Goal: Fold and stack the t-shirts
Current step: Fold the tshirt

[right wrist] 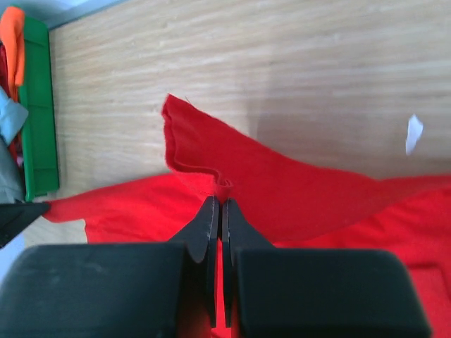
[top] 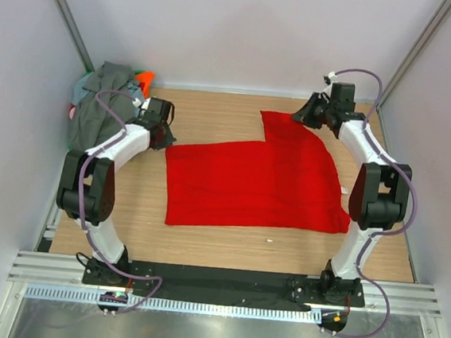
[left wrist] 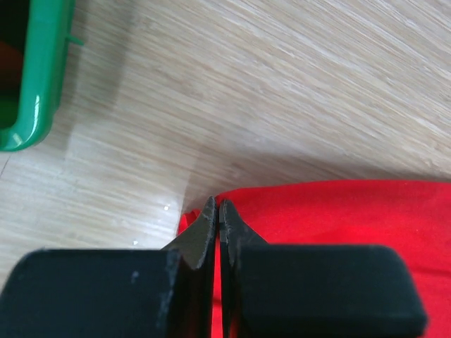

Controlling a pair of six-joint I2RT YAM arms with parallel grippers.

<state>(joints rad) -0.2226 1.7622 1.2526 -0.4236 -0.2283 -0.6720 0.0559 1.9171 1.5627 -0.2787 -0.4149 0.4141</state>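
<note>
My right gripper needs to release the hem of the red flap, now lifted slightly off the wood, on the red t-shirt (top: 337,208) next to its front corner closest to that gripper.
The bright red t-shirt (top: 256,180) lies spread across the middle of the table, with one flap reaching to the back right (top: 281,126). My left gripper (top: 165,137) is at its back left corner. In the left wrist view the gripper (left wrist: 218,210) is shut on that corner of red cloth (left wrist: 338,211). My right gripper (top: 304,117) is at the back flap. In the right wrist view it (right wrist: 220,205) is shut on the flap's puckered hem (right wrist: 211,151), lifted slightly off the wood. The other t-shirts (top: 104,101), dark grey with orange and light blue showing, are piled at the back left.
The pile sits in a green bin (left wrist: 35,77) at the back left corner, also seen in the right wrist view (right wrist: 39,120). A small white scrap (right wrist: 414,132) lies on the wood by the shirt. Grey walls close in the table on three sides.
</note>
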